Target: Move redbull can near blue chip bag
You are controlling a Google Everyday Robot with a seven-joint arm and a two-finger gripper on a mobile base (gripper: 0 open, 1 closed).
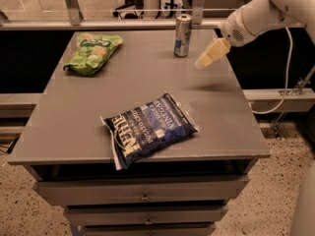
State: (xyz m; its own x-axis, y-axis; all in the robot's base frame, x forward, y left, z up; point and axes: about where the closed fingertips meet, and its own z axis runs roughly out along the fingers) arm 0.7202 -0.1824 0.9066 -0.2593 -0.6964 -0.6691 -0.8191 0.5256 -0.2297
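Next, my gripper needs to go to the redbull can's middle (183,33) and close there, with the can still standing upright near the table's far edge.
The redbull can (182,29) stands upright near the far edge of the grey table (74,127), silver with blue lower panels. The blue chip bag (147,127) lies flat near the table's front edge, dark navy with white lettering. My gripper (203,61) hangs above the table's right side, just right of the can and slightly nearer to the camera, pointing down and to the left. It holds nothing and is apart from the can. The white arm (256,14) reaches in from the upper right.
A bright green chip bag (92,51) lies at the table's far left. Drawers (142,193) are below the tabletop. A railing (123,23) runs behind the table. A cable (285,82) hangs at the right.
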